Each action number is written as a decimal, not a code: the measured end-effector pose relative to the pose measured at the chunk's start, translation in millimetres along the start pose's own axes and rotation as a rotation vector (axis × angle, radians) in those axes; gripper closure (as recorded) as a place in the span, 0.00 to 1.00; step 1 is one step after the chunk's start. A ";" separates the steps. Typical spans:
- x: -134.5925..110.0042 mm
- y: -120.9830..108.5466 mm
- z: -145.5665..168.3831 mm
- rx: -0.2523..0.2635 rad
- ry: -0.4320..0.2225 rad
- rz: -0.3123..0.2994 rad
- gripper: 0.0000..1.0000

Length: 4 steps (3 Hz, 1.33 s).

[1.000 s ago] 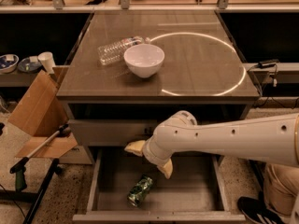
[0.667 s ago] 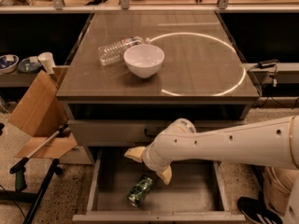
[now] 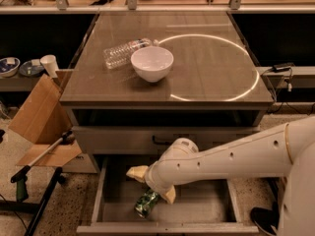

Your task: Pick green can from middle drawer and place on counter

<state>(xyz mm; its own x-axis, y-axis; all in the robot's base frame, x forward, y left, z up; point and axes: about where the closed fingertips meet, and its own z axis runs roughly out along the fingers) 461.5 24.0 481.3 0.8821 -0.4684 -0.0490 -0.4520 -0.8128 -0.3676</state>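
I need to grip the upper half of the green can (image 3: 149,197), its lower end sticking out below my fingers.
The green can (image 3: 146,203) lies tilted on the floor of the open middle drawer (image 3: 197,211), left of centre. My gripper (image 3: 150,186) is low inside the drawer, right over the can's upper end, on a white arm that reaches in from the right. Its two cream fingers (image 3: 136,172) are spread apart, one up-left of the can and one at its right. The can rests on the drawer floor and its top end is hidden by the gripper. The counter (image 3: 206,63) above shows a bright ring-shaped reflection.
A white bowl (image 3: 152,63) and a clear plastic bottle (image 3: 123,53) lie on the counter. A closed drawer front with a dark handle (image 3: 123,139) sits above the open drawer. A cardboard box (image 3: 42,117) and a grabber tool (image 3: 34,166) stand at the left.
My gripper has moved down and a little left in the drawer, from beside the can to right over its upper end. The can has not moved.
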 end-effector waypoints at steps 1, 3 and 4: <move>-3.6 -0.9 10.9 -0.002 -0.003 0.005 0.00; -0.3 -1.9 48.3 0.014 -0.021 0.034 0.00; 1.8 -0.5 68.1 0.013 -0.029 0.056 0.00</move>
<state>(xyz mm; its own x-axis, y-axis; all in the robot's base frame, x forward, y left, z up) 472.3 47.1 418.1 0.8590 -0.5027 -0.0970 -0.4993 -0.7808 -0.3755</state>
